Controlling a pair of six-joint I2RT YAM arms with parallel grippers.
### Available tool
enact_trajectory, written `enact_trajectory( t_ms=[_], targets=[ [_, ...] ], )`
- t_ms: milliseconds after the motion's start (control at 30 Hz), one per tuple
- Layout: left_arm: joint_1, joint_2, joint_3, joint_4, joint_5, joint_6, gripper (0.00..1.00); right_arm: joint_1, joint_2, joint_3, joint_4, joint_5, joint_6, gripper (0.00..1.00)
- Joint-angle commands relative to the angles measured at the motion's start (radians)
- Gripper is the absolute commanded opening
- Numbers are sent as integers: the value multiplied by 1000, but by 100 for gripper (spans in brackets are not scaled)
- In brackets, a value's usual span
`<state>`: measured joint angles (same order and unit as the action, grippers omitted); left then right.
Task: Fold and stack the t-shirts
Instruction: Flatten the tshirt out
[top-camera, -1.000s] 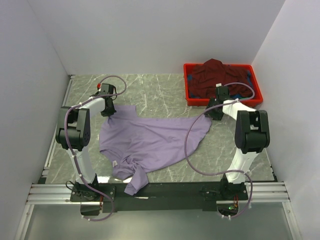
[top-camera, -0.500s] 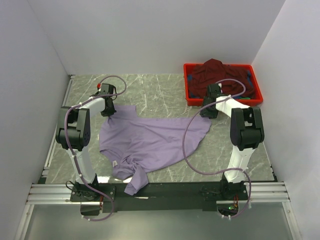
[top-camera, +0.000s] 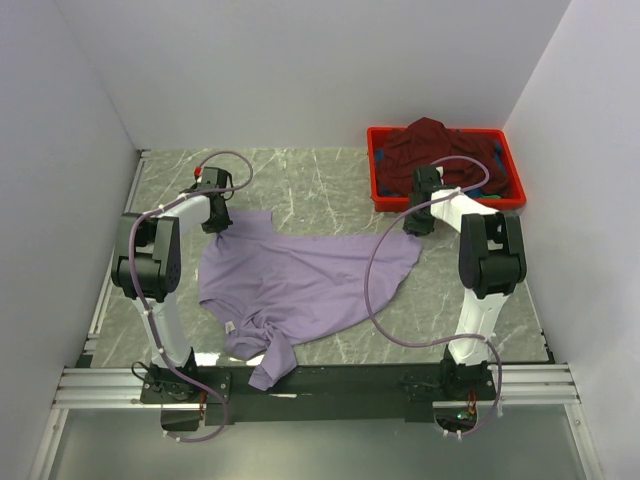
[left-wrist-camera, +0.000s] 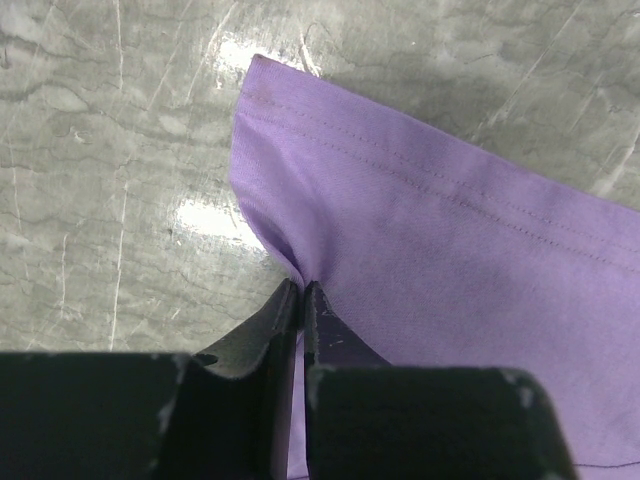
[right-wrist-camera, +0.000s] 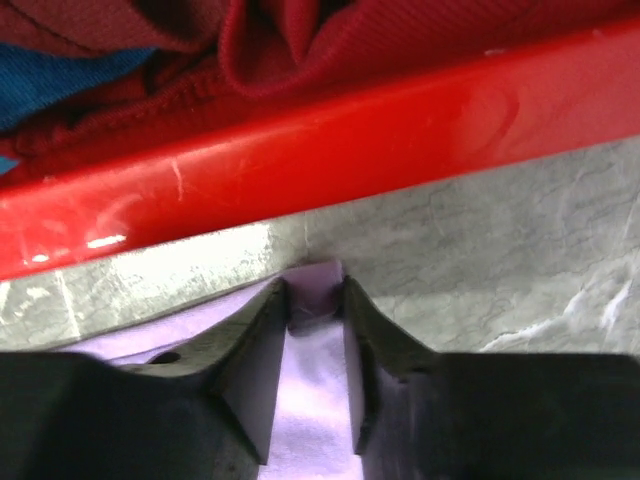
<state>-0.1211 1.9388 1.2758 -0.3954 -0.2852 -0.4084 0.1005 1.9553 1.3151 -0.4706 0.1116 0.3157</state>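
Note:
The lavender t-shirt's side edge bunches inward at my left gripper's fingers, so I will open them, shift out and take the smoothed edge (left-wrist-camera: 246, 196) before lifting.
A lavender t-shirt (top-camera: 310, 285) lies spread and rumpled on the marble table. My left gripper (top-camera: 218, 225) is at its far left corner. In the left wrist view that gripper (left-wrist-camera: 300, 285) is shut on a pinch of the lavender cloth (left-wrist-camera: 430, 250). My right gripper (top-camera: 415, 225) sits at the shirt's far right corner, just in front of the red crate (top-camera: 373, 170). In the right wrist view its jaws (right-wrist-camera: 315, 295) stand apart, and the lavender corner (right-wrist-camera: 315, 380) lies between them. A maroon t-shirt (top-camera: 430, 150) is heaped in the crate.
The crate's red wall (right-wrist-camera: 350, 140) runs right in front of my right fingers, with maroon cloth (right-wrist-camera: 300, 40) and a bit of blue (right-wrist-camera: 60, 80) inside it. White walls enclose the table. A mauve cable loops over the shirt's right side (top-camera: 375, 300).
My right gripper has slid left along the crate front onto the shirt's right corner, and its jaws have narrowed. The left arm and the shirt have not moved.

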Motion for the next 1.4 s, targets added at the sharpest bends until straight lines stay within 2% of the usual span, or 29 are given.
enact_trajectory(
  t_ms=[0, 33, 133, 333, 400, 467, 567, 600, 633, 733, 933, 1033, 1200, 1367],
  targets=[
    [-2, -26, -3, -20, 11, 8, 9, 1, 27, 53, -25, 10, -9, 29],
    [-3, -26, -3, -20, 8, 10, 8, 1, 30, 55, -23, 10, -10, 19],
    [-2, -26, 2, -20, -3, 14, 4, 1, 28, 55, -19, 7, -7, 0],
    [1, -40, 8, -20, -23, 14, 4, 1, 5, 49, -3, 5, 6, 0],
    [12, -46, 14, -22, -28, 10, 8, 1, -7, 45, 7, 8, 8, 0],
    [23, -58, 7, -17, -35, -3, 23, 1, -10, 52, 6, 11, 10, 0],
    [57, -78, -16, -5, -49, -24, 38, 1, -13, 46, 7, 16, 14, 0],
    [79, -83, -19, -2, -42, -27, 41, 2, -15, 41, 13, 17, 16, 0],
    [90, -86, -23, 1, -32, -32, 49, 1, -19, 38, 16, 19, 19, 0],
    [118, -92, -18, 6, 20, -36, 62, 1, -18, 26, 24, 19, 25, 0],
    [118, -90, -26, 23, 52, -36, 63, -1, -19, 16, 29, 36, 28, 0],
    [164, -75, 10, 27, 122, -49, 63, -4, -19, 12, 30, 39, 33, 0],
    [170, -58, 51, 47, 201, -52, 64, -5, -25, 1, 39, 40, 37, 0],
    [169, -14, 46, 53, 231, -47, 57, -5, -29, -5, 43, 40, 39, 0]
  ],
)
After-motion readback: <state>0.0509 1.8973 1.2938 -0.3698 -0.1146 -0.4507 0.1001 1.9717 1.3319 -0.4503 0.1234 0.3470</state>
